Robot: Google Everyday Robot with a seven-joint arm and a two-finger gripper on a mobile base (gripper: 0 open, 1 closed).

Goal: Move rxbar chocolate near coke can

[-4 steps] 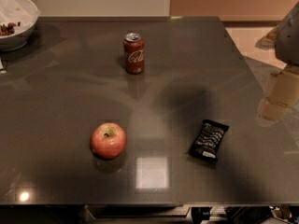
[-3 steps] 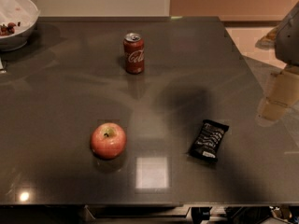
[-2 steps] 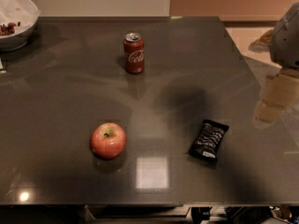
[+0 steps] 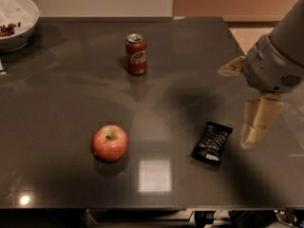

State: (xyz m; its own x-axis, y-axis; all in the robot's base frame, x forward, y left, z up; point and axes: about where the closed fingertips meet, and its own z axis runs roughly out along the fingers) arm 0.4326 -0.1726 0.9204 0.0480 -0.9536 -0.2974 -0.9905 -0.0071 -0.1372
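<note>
My gripper is to move next. It should go to the rxbar chocolate's far half [image 4: 215, 135], toward the back of the table, and close there.
The rxbar chocolate [image 4: 212, 142], a small flat black wrapper with white lettering, lies on the dark table [image 4: 66, 99] at the front right. The coke can [image 4: 136, 54], red with a silver top, stands upright at the back middle, well away from the bar. My gripper [image 4: 252, 136] hangs from the grey arm at the right edge. It is just right of the bar and a little above the table, and it holds nothing.
A red-yellow apple [image 4: 110, 143] sits at the front left. A white bowl [image 4: 19, 20] with some food in it stands at the back left corner. The table's right edge runs just past my gripper.
My arm and gripper have moved left and further into view, closer to the rxbar chocolate. The bar, the can and the apple have not moved.
</note>
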